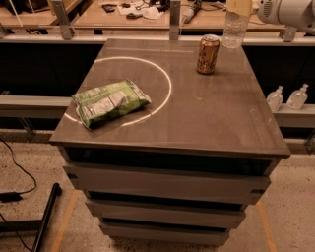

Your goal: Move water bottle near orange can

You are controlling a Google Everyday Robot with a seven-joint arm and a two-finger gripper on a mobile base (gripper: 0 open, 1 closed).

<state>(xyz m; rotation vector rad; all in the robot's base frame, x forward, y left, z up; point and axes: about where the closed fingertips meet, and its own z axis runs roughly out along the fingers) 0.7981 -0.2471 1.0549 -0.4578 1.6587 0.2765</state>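
Note:
I need to set the water bottle down and let go of it on the table [225,73] between the orange can and the edge facing the pump bottles.
The water bottle [235,28] is clear plastic and is held upright at the table's far right corner. Only its lower body shows; its middle is inside my gripper [239,6] at the frame's upper edge, and its top is out of frame above. The gripper is shut on it, with the white arm [288,12] reaching in from the upper right. I cannot tell whether the bottle's base touches the table [211,113]. The orange can [207,54] is copper-coloured with dark markings and stands upright just left of and in front of the bottle, a small gap apart.
A green snack bag [110,102] lies at the table's left front, across a white painted circle [167,83]. Two small pump bottles [287,97] stand on a ledge to the right. A cluttered bench [138,11] runs behind. A black pole [45,216] and a cable lie on the floor at the left.

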